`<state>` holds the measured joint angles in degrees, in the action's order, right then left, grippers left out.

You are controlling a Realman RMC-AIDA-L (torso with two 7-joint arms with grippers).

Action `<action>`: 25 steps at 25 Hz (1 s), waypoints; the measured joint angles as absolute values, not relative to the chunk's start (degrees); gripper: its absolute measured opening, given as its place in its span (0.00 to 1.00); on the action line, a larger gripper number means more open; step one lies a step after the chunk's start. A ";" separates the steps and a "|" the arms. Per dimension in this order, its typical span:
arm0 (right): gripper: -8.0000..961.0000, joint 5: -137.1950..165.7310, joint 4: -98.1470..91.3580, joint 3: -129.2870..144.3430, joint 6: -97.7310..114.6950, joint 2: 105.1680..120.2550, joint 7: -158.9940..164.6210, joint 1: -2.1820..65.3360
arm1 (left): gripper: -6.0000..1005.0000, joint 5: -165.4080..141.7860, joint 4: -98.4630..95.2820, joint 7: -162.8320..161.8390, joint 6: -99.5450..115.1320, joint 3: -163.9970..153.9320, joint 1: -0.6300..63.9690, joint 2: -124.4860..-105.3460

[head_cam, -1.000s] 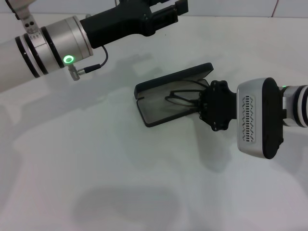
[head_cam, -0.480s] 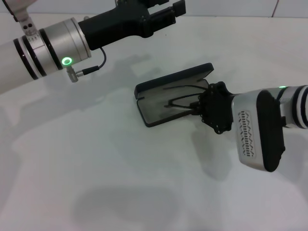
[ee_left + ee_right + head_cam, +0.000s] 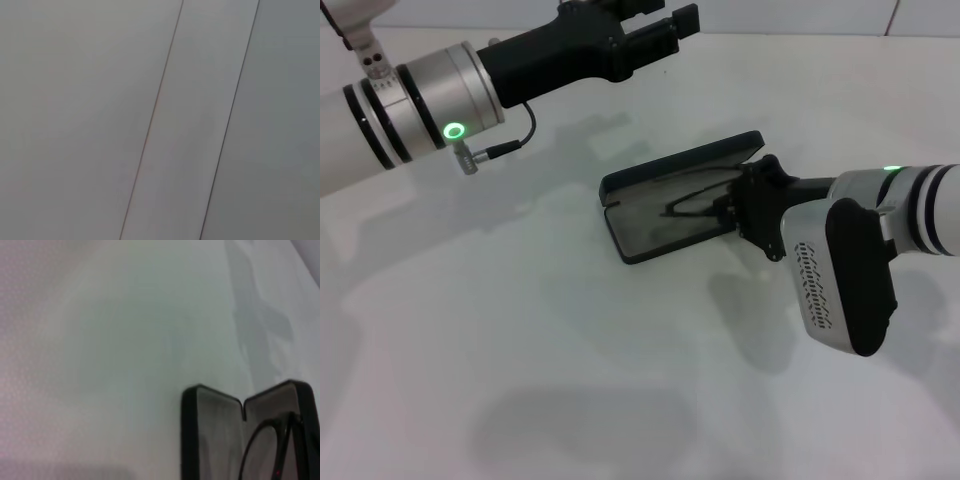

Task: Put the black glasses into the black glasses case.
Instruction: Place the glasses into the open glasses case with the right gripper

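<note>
My right gripper will release the black glasses on the grey lining in the near half (image 3: 670,213) of the open case.
The black glasses case (image 3: 650,230) lies open in the middle of the white table, its lid (image 3: 690,165) tilted up at the far side. The black glasses (image 3: 692,203) sit over the case's grey lining, a lens toward the case's left end. My right gripper (image 3: 728,212) reaches in from the right and is shut on the glasses at the case's right edge. In the right wrist view the open case (image 3: 212,435) and a lens rim of the glasses (image 3: 267,440) show close up. My left gripper (image 3: 655,30) hangs high above the table's far side, away from the case.
The white table (image 3: 520,350) stretches in front and to the left of the case. A pale wall runs along the table's far edge (image 3: 800,15). The left wrist view shows only pale wall panels (image 3: 160,120).
My right wrist has rolled and its body has swung down and to the left, while its tip stays at the glasses over the case. The left arm has drifted slightly left.
</note>
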<state>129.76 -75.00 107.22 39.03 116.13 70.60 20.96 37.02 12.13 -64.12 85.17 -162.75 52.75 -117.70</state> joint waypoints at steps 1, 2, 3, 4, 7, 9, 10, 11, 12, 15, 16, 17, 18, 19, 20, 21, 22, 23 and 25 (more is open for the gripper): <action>0.11 130.34 -74.71 107.59 38.06 116.15 70.64 21.01 | 0.64 37.02 12.13 -64.12 85.17 -162.71 52.89 -117.70; 0.11 130.84 -74.37 107.98 37.18 116.17 70.63 21.03 | 0.64 37.02 12.13 -64.11 85.17 -162.66 53.02 -117.69; 0.11 131.12 -74.07 108.26 36.66 116.17 70.60 21.05 | 0.64 37.02 12.13 -64.11 85.16 -162.61 53.12 -117.69; 0.11 131.45 -73.85 108.38 36.41 116.18 70.58 21.11 | 0.64 37.01 12.13 -64.11 85.16 -162.55 53.22 -117.69; 0.11 132.23 -73.33 108.70 36.18 116.19 70.60 21.35 | 0.64 37.32 12.13 -64.10 85.16 -162.63 53.30 -117.68; 0.11 132.31 -73.04 109.15 35.58 116.19 70.66 21.49 | 0.64 37.46 12.13 -64.09 85.16 -162.68 53.30 -117.68; 0.11 132.32 -72.95 109.48 34.96 116.19 70.67 21.53 | 0.64 37.59 12.13 -64.07 85.16 -162.72 53.26 -117.68; 0.11 132.32 -72.91 109.83 34.41 116.19 70.67 21.53 | 0.64 37.60 12.13 -64.06 85.16 -162.73 53.25 -117.68; 0.11 132.32 -72.88 110.26 33.81 116.18 70.65 21.53 | 0.64 37.61 12.13 -64.04 85.16 -162.73 53.24 -117.68; 0.11 132.03 -72.86 111.15 32.53 116.19 70.65 21.53 | 0.64 37.62 12.13 -64.00 85.16 -162.76 53.08 -117.68; 0.11 131.96 -72.86 111.27 32.21 116.19 70.65 21.54 | 0.64 37.62 12.13 -64.00 85.16 -162.76 53.07 -117.68; 0.11 131.88 -72.86 111.32 31.88 116.19 70.70 21.54 | 0.64 37.63 12.13 -64.00 85.16 -162.77 53.07 -117.68; 0.11 131.80 -72.85 111.33 31.59 116.19 70.76 21.54 | 0.64 37.64 12.12 -63.99 85.16 -162.77 53.11 -117.69; 0.11 131.72 -72.83 111.33 31.41 116.19 70.79 21.54 | 0.64 37.66 12.13 -63.99 85.16 -162.77 53.19 -117.72; 0.11 131.66 -72.73 111.34 31.15 116.19 70.82 21.54 | 0.64 37.67 12.13 -63.98 85.16 -162.77 53.28 -117.78; 0.11 131.61 -72.57 111.37 30.89 116.19 70.83 21.54 | 0.64 37.68 12.13 -63.98 85.16 -162.78 53.34 -117.84; 0.11 131.57 -72.39 111.41 30.69 116.18 70.83 21.54 | 0.64 37.69 12.13 -63.98 85.16 -162.78 53.38 -117.88; 0.11 131.48 -72.19 111.50 30.51 116.19 70.84 21.55 | 0.64 37.70 12.13 -63.98 85.16 -162.78 53.42 -117.92; 0.11 131.29 -71.79 111.90 30.41 116.18 70.85 21.67 | 0.64 37.70 12.13 -63.98 85.16 -162.78 53.44 -117.94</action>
<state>131.29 -71.79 111.90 30.41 116.18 70.85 21.67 37.70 12.13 -63.98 85.16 -162.78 53.44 -117.94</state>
